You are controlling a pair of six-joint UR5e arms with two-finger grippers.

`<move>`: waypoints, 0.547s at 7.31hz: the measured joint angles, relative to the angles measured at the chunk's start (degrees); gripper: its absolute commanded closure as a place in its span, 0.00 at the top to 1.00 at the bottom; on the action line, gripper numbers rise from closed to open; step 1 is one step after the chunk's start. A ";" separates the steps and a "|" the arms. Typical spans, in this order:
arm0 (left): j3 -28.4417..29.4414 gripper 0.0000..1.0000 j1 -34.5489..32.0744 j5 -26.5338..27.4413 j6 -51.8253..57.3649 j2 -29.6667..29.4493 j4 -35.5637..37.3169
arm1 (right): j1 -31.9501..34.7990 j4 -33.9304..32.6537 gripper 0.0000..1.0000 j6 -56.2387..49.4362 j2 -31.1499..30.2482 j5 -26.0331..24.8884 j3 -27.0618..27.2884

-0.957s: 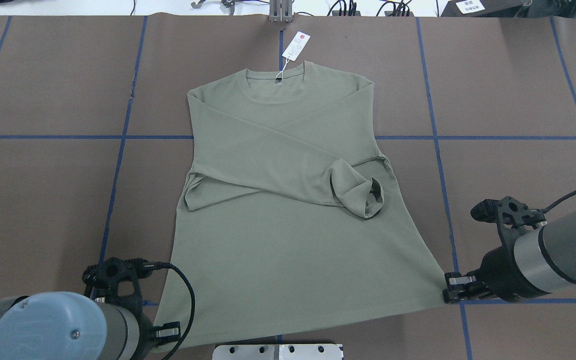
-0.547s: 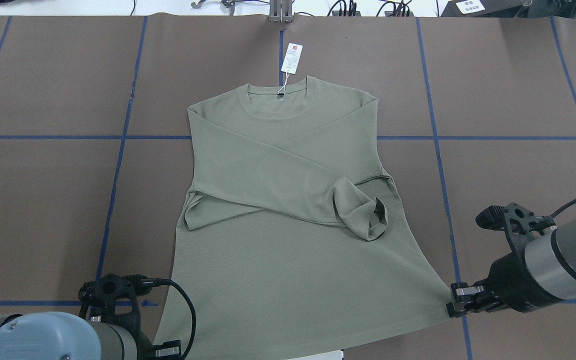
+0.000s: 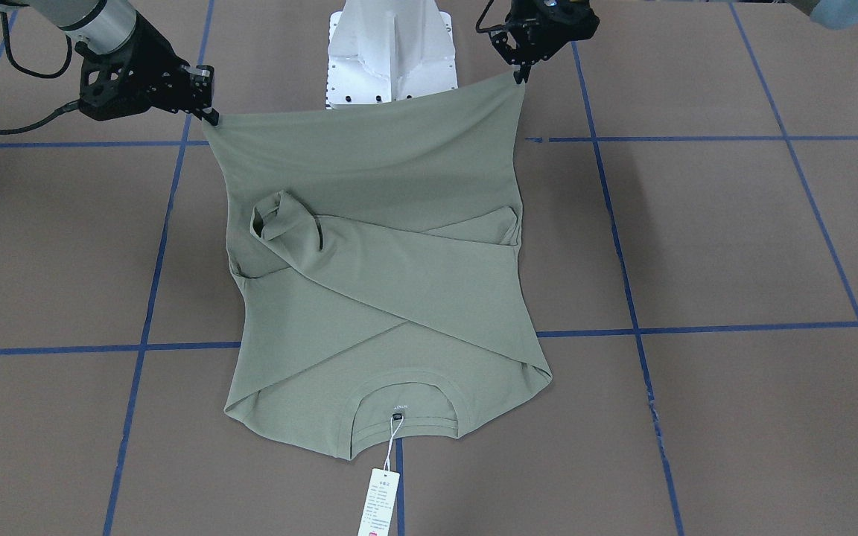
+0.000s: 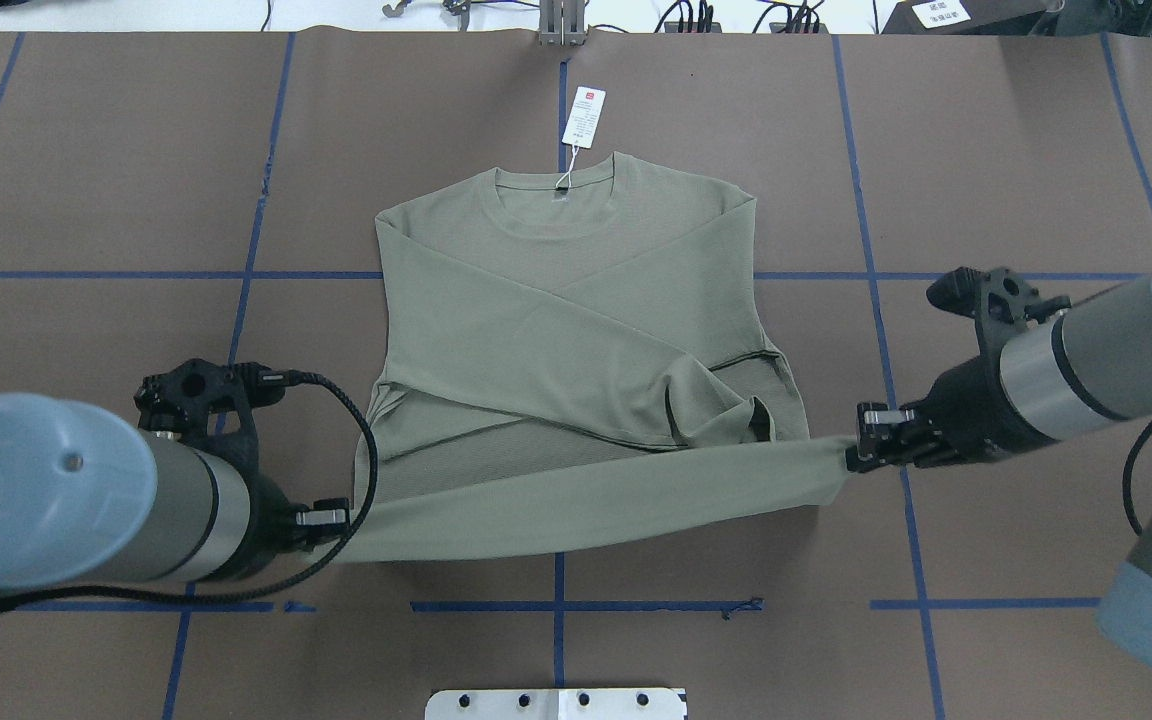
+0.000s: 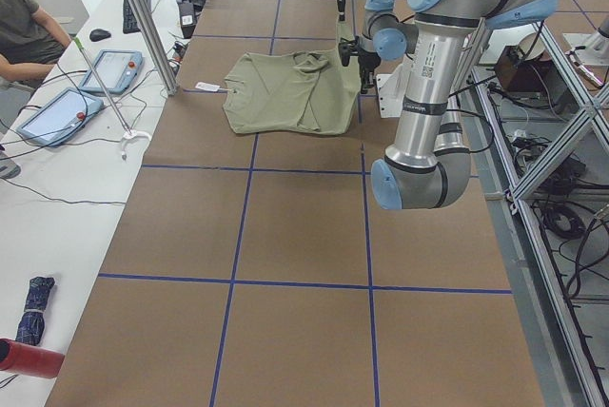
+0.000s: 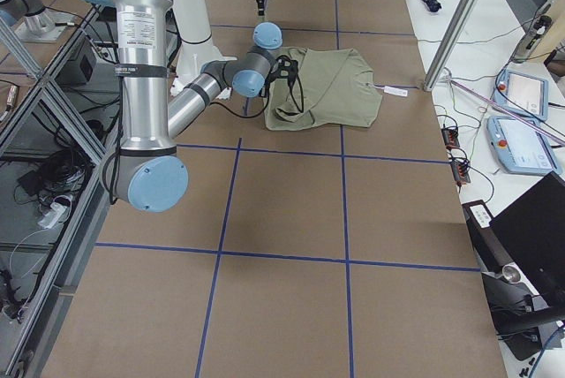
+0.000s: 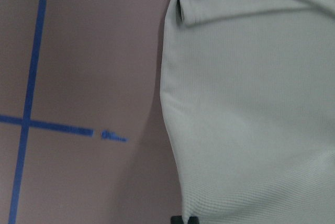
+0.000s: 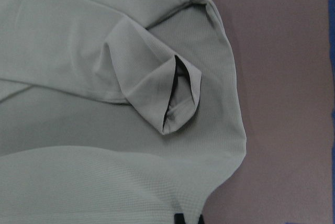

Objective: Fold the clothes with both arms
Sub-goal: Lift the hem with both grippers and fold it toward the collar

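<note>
Next, my right gripper lets go of the hem corner on the shirt's outer shoulder tip [image 3: 222,412], on the side of the curled cuff.
The pale green shirt [image 4: 576,290] lies front up with its collar at the far side and both sleeves crossed over the chest. One cuff [image 4: 751,420] is curled open. A white hang tag [image 4: 584,117] trails from the neck. My left gripper [image 4: 341,525] is shut on the left hem corner. My right gripper [image 4: 851,455] is shut on the right hem corner. The hem [image 3: 369,104] hangs stretched between them above the table, with my left gripper [image 3: 522,74] and right gripper [image 3: 209,112] at its ends. The wrist views show cloth [image 7: 246,103] and the cuff [image 8: 178,98] below.
The brown table [image 4: 86,200] carries a grid of blue tape lines. The white pedestal [image 3: 392,45] stands at the near edge behind the raised hem. A person [image 5: 24,27] sits at a side table with tablets [image 5: 57,112] beyond the shirt's collar end.
Both grippers have lifted the hem corners off the table and carried them forward toward the collar. The lower body now doubles over itself, and the pedestal plate is uncovered.
</note>
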 measured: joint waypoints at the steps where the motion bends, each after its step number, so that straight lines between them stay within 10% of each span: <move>1: 2.52 0.00 -3.77 -0.74 2.70 -1.04 -0.13 | 3.22 0.06 0.00 -0.05 3.73 -1.46 -3.30; 4: 15.49 0.00 -15.00 -1.63 8.18 -6.99 -5.33 | 9.62 0.11 0.00 -0.46 19.81 -6.18 -19.73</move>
